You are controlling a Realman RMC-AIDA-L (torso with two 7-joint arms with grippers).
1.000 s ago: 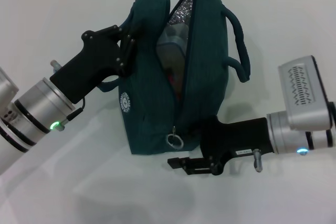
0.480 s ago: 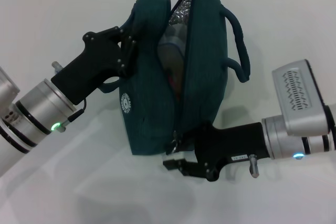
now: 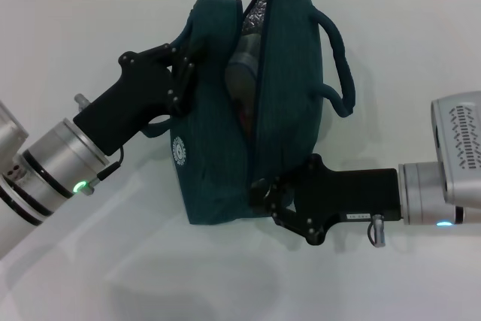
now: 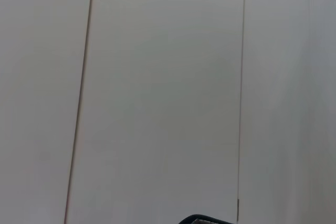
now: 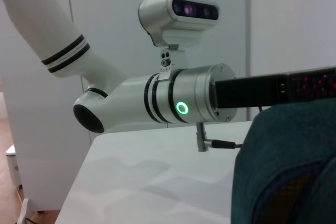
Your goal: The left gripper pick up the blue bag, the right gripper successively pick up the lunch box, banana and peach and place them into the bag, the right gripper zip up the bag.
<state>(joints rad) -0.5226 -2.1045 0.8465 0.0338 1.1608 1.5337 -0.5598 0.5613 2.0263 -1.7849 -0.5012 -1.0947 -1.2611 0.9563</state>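
Note:
I am holding the blue bag's upper side with my left gripper, far from the zip's lower end, so next I take the bag's lower side (image 3: 192, 180) with it before my right gripper zips up.
The blue bag (image 3: 210, 155) stands lifted at the middle of the white table, its zip open from the top down most of its length. My left gripper (image 3: 183, 73) is shut on the bag's upper left side and holds it up. In the opening I see the grey lunch box (image 3: 242, 65) against the silver lining, with a bit of red, perhaps the peach (image 3: 245, 115), below it. The banana is hidden. My right gripper (image 3: 261, 195) sits at the zip's lower end, its fingers closed over the spot where the ring pull hangs. Bag cloth (image 5: 283, 166) fills the right wrist view's corner.
The bag's carry handle (image 3: 340, 65) loops out on its right side. The white table (image 3: 90, 276) lies bare around the bag, with a wall behind it. My left arm's wrist (image 5: 184, 100) with its green light shows in the right wrist view.
My right gripper, which was open beside the ring pull, has turned and closed in on the zip's lower end, covering the ring. The left gripper and bag have hardly moved.

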